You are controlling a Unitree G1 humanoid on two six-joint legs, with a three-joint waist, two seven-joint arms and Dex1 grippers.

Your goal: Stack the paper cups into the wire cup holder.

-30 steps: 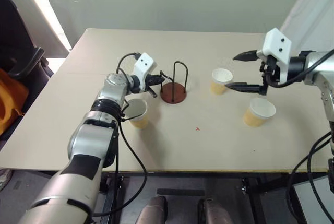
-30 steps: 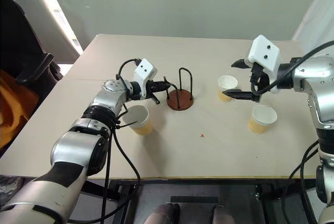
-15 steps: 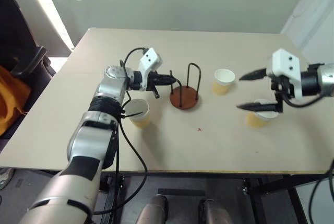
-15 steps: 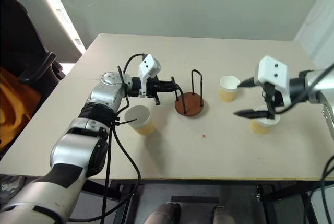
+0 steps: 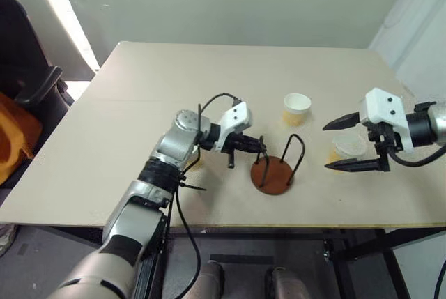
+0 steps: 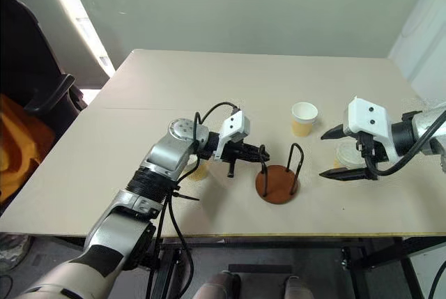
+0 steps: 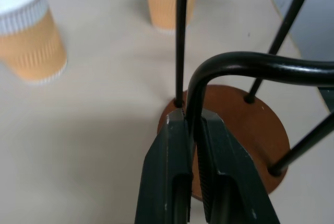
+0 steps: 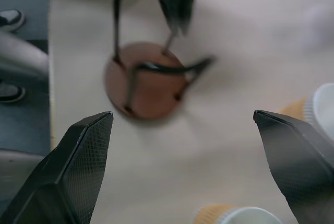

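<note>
My right gripper should next close on the near-side rim [image 5: 351, 157] [image 8: 221, 220] of the paper cup below it, and leave the cup behind the wire cup holder standing.
The wire cup holder [image 5: 273, 175], a reddish-brown disc with black wire loops, stands near the table's front middle. My left gripper [image 5: 258, 149] is shut on one of its loops; the left wrist view shows the fingers [image 7: 175, 172] clamped on the wire. One paper cup [image 5: 297, 107] stands behind the holder. A second paper cup [image 5: 348, 147] stands to the right, under my right gripper [image 5: 326, 147], which hovers open with nothing between its fingers. A third paper cup [image 6: 199, 171] is mostly hidden behind my left arm.
The tan table [image 5: 104, 125] has free room at the back and on the left. Its front edge runs close to the holder. A black chair [image 5: 28, 69] and an orange object [image 5: 14, 132] stand off the table's left side.
My left gripper has pulled the holder by its loop to the right and toward the front edge, away from the left cup. The right gripper has drawn back and down over the right cup, still open.
</note>
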